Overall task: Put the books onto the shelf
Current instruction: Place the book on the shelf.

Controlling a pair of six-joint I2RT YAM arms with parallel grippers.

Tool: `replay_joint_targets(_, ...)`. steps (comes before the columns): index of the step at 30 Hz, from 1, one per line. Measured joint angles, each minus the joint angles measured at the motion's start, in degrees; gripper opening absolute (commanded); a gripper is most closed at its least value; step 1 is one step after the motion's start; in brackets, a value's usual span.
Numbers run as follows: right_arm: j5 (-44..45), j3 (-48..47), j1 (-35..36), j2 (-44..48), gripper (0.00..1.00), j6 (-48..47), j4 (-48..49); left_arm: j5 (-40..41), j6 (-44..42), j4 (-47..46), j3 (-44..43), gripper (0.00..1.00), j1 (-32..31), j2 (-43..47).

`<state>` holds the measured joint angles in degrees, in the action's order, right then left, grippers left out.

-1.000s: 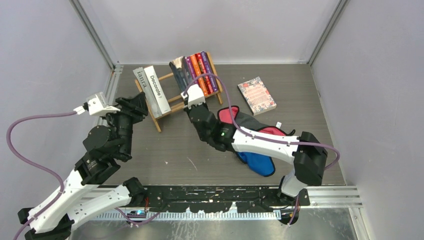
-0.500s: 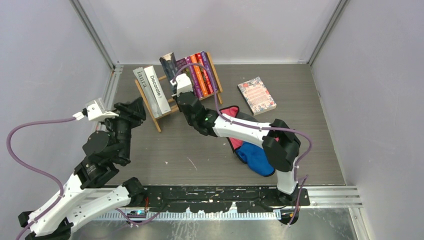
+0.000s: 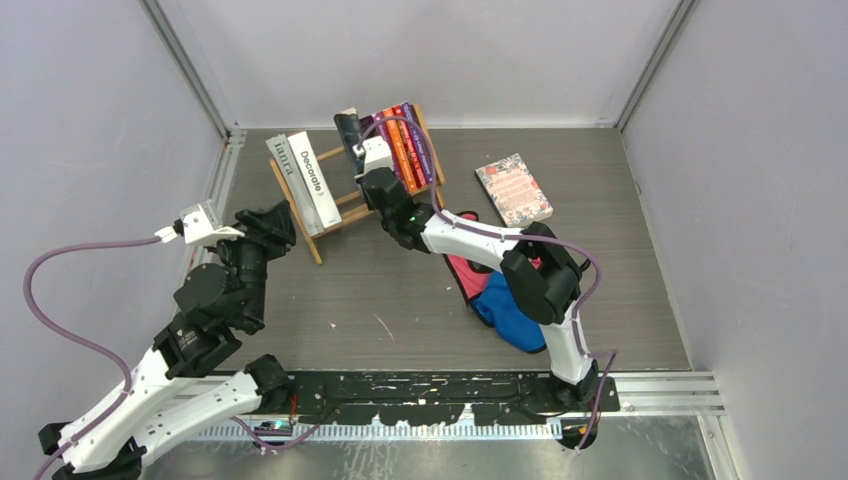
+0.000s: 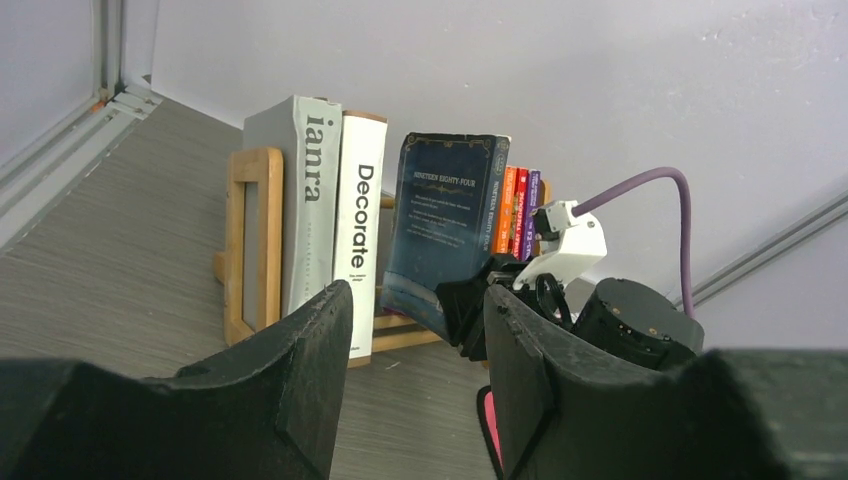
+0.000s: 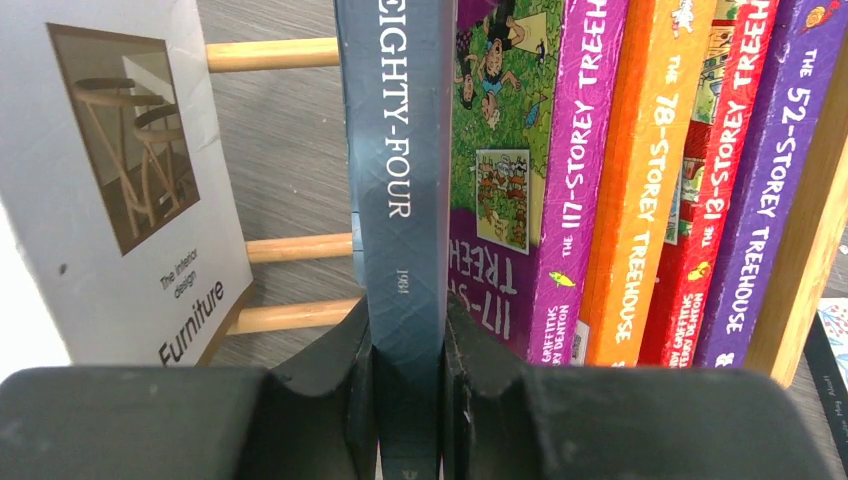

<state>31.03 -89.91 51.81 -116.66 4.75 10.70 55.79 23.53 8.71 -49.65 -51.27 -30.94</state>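
My right gripper is going to let go of the dark blue book between the white "Decorate" book and the purple paperback (image 3: 348, 160) (image 5: 350, 205). The book is now upright in that gap.
The light-wood shelf (image 3: 336, 212) stands at the back left of the table. At its left end a grey book (image 3: 282, 160) and the white "Decorate" book (image 3: 312, 180) stand upright. Purple, orange and red paperbacks (image 3: 405, 145) fill the right end. My right gripper (image 3: 366, 162) is shut on the spine of a dark blue book (image 5: 400, 150), holding it upright in the gap beside the purple paperback (image 5: 575, 170). A pink-floral book (image 3: 513, 190) lies flat on the table to the right. My left gripper (image 4: 415, 340) is open and holds nothing, a little in front of the shelf (image 4: 250, 240).
A heap of red, blue and grey cloth (image 3: 500, 295) lies under the right arm, mid-table. Grey walls close in the back and both sides. The right arm's purple cable (image 3: 420, 150) loops over the paperbacks.
The right arm has reached further back and lowered the dark book to the shelf, into the gap left of the purple paperback. The left arm has drawn back slightly from the shelf.
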Motion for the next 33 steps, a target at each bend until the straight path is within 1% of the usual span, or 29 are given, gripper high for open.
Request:
replay_joint_targets(5, -1.97, -1.01, -1.46, -1.14, 0.01, 0.7, 0.02, -0.02, 0.2, 0.2, 0.39, 0.51, 0.0, -0.04)
replay_joint_targets(14, -3.65, -3.06, -2.01, -4.09, 0.01, 1.05, -0.07, -0.02, 0.5, 0.22, 0.39, 0.51, 0.0, -0.07)
replay_joint_targets(26, 0.42, -4.15, -2.05, -6.1, 0.01, -3.02, 0.37, -0.02, 0.5, 0.57, 0.42, 0.51, 0.0, -0.07)
replay_joint_targets(33, 1.09, -5.57, -2.05, -7.54, 0.01, -4.44, 0.31, 0.0, 0.5, 0.7, 0.74, 0.51, 0.0, -0.11)
